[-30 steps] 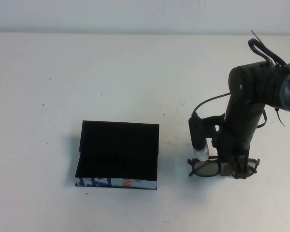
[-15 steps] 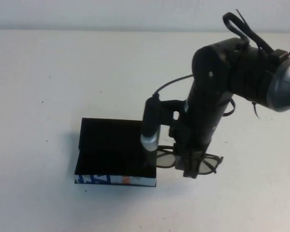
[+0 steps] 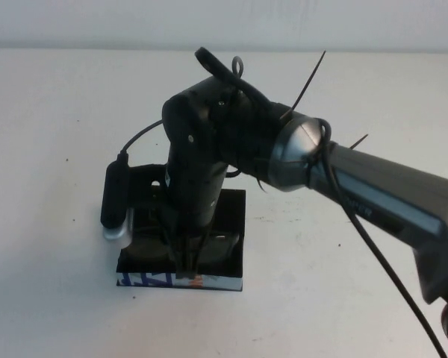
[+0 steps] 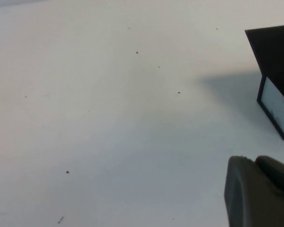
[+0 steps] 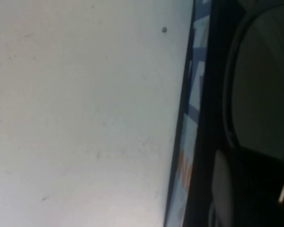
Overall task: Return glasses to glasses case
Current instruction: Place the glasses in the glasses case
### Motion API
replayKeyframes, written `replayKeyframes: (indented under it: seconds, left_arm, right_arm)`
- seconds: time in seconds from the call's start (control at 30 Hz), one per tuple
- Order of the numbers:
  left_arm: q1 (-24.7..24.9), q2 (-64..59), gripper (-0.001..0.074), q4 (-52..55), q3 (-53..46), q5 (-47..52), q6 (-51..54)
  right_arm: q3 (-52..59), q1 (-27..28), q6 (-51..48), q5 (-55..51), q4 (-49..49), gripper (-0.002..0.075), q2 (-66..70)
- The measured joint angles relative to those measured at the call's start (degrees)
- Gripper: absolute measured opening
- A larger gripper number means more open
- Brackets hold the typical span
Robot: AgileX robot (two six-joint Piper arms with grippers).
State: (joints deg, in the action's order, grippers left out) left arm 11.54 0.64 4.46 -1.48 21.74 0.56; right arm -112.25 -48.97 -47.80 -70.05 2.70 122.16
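Next, my right gripper lets go of the glasses in the glasses case (image 3: 182,258) (image 5: 234,142), just behind the case's printed front edge.
The glasses case (image 3: 157,280) is a black box with its lid open and a white front edge printed in blue and orange, lying left of the table's centre. My right gripper (image 3: 185,262) points down over the case, shut on the dark-rimmed glasses (image 3: 219,247), which hang just above or inside the box. In the right wrist view a lens (image 5: 265,80) lies right behind the printed front edge (image 5: 191,118). The arm hides most of the case's inside. My left gripper (image 4: 255,163) is away from the case (image 4: 274,56), over bare table.
The white table (image 3: 343,298) runs around the case on all sides, marked only by small dark specks. My right arm (image 3: 373,194) reaches in from the right, with loose cables above it.
My right gripper has carried the glasses leftward from the bare table right of the case to a spot over the open case. The case itself has not moved.
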Motion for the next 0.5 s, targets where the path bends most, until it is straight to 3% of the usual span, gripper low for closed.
replayKeyframes:
  seconds: [0.5]
  left_arm:
    - [0.00, 0.00, -0.0001, 0.00, 0.00, 0.00, 0.00]
  right_arm:
    - [-1.51, -0.08, -0.80, -0.04, -1.87, 0.0073, 3.89]
